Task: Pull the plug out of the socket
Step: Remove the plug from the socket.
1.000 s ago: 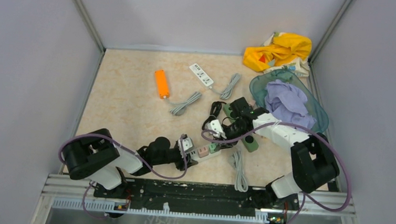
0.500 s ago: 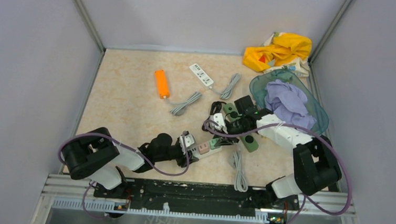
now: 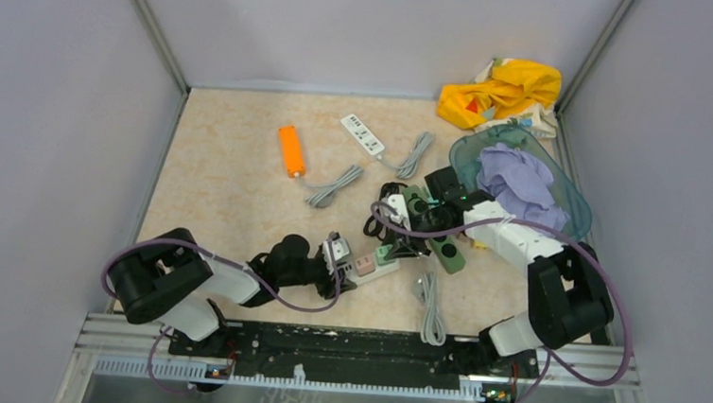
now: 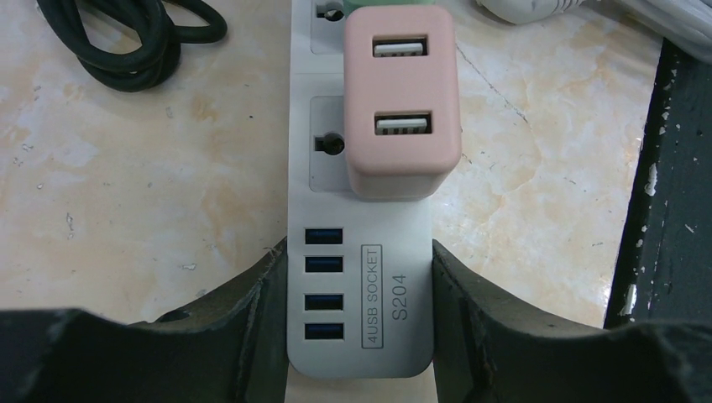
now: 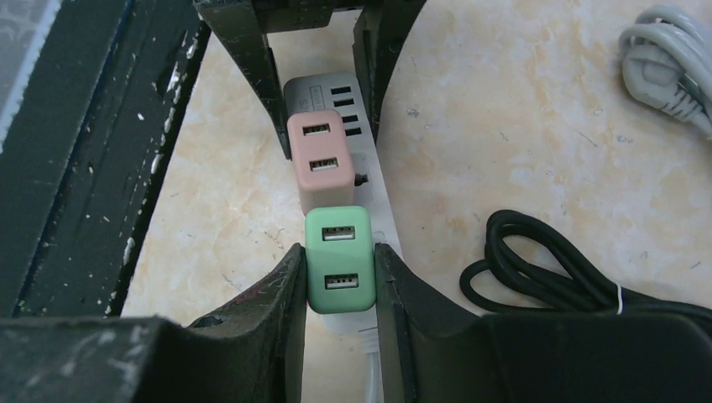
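Note:
Next, my right gripper lets go of the green plug beside the far end of the green socket strip (image 3: 438,194), towards the teal basket.
A white socket strip (image 3: 374,265) lies on the table with a pink plug (image 3: 364,264) and a green plug (image 3: 385,254) on it. My left gripper (image 4: 361,323) is shut on the strip's USB end (image 4: 361,311), one finger on each side. The pink plug (image 4: 403,109) sits just beyond it. My right gripper (image 5: 338,281) is shut on the green plug (image 5: 338,260), which hangs over the strip (image 5: 382,210) behind the pink plug (image 5: 319,159). I cannot tell whether the green plug's pins are still seated.
A black cable coil (image 5: 546,269) lies behind the strip, with a grey cord bundle (image 3: 431,306) near it. Farther back are an orange strip (image 3: 291,150), a white strip (image 3: 363,134), a teal basket (image 3: 575,203) and yellow cloth (image 3: 503,90). The black rail (image 3: 352,343) runs along the near edge.
My right arm has drawn back toward the far side with the green plug. The strip and my left gripper have shifted slightly the same way. Both grips are unchanged.

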Controlling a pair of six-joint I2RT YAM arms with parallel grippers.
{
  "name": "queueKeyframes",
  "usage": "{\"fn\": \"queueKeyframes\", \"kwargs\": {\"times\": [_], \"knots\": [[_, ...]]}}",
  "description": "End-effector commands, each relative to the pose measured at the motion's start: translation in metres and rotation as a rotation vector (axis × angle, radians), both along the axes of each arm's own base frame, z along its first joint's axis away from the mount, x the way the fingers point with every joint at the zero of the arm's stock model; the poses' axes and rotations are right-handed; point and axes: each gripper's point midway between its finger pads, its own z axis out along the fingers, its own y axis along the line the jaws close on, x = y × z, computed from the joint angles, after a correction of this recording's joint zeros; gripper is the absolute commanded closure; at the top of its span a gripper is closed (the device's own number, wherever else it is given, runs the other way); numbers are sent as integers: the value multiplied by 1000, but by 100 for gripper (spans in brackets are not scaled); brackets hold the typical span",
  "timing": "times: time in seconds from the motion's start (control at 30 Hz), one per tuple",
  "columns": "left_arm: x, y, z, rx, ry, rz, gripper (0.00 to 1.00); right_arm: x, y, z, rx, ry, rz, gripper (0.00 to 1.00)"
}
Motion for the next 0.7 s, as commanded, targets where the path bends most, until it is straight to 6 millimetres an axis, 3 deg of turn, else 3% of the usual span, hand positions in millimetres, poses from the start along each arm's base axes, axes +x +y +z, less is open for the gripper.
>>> {"fn": "queueKeyframes", "kwargs": {"times": [0.0,0.27,0.43,0.67], "knots": [[-9,21,-32,112,95,38,100,11,4,51,198,-8,-10,100],[-7,16,-32,116,101,25,100,26,4,55,171,2,-86,100],[-6,15,-31,129,97,11,100,13,15,29,117,-5,-56,100],[-7,16,-27,142,100,6,100,0,22,22,81,41,10,100]]}}
